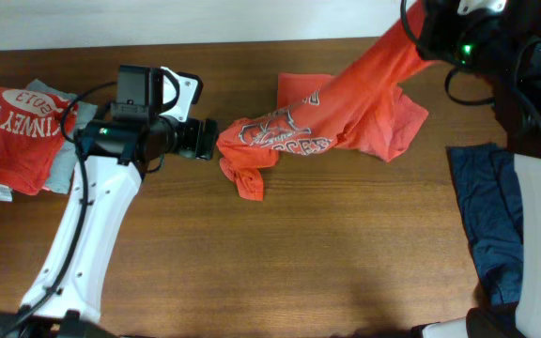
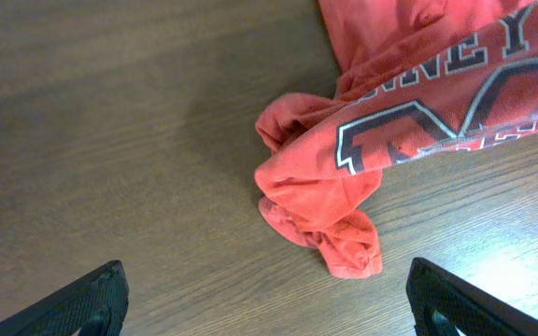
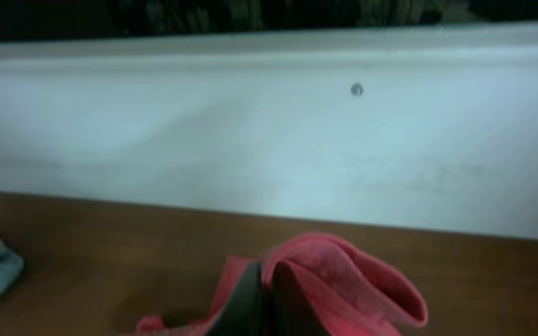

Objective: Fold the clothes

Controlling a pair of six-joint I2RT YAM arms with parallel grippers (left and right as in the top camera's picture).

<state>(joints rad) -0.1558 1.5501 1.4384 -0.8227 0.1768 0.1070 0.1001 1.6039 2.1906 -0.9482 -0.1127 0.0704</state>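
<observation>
I need to close my left gripper on the end (image 1: 224, 141) (image 2: 271, 170) of the red-orange T-shirt that my right gripper is holding up now, once that end has been laid down to the left.
The clothes in play are a red-orange T-shirt (image 1: 346, 108) with grey printed lettering, stretched from the table's middle up toward the back right. My right gripper (image 1: 418, 30) is shut on its upper end and holds it off the table. In the right wrist view, red fabric (image 3: 353, 271) bulges around the closed right gripper (image 3: 267, 285). My left gripper (image 1: 212, 143) is open and sits just left of the shirt's bunched lower end (image 1: 242, 169). In the left wrist view that crumpled end (image 2: 330, 201) lies ahead of the wide-apart fingers (image 2: 87, 299), untouched.
A folded red printed shirt (image 1: 12, 131) lies on a grey garment (image 1: 64, 160) at the far left. A dark navy garment (image 1: 486, 216) lies at the right edge, partly under my right arm. A white wall (image 3: 269, 140) runs along the table's back.
</observation>
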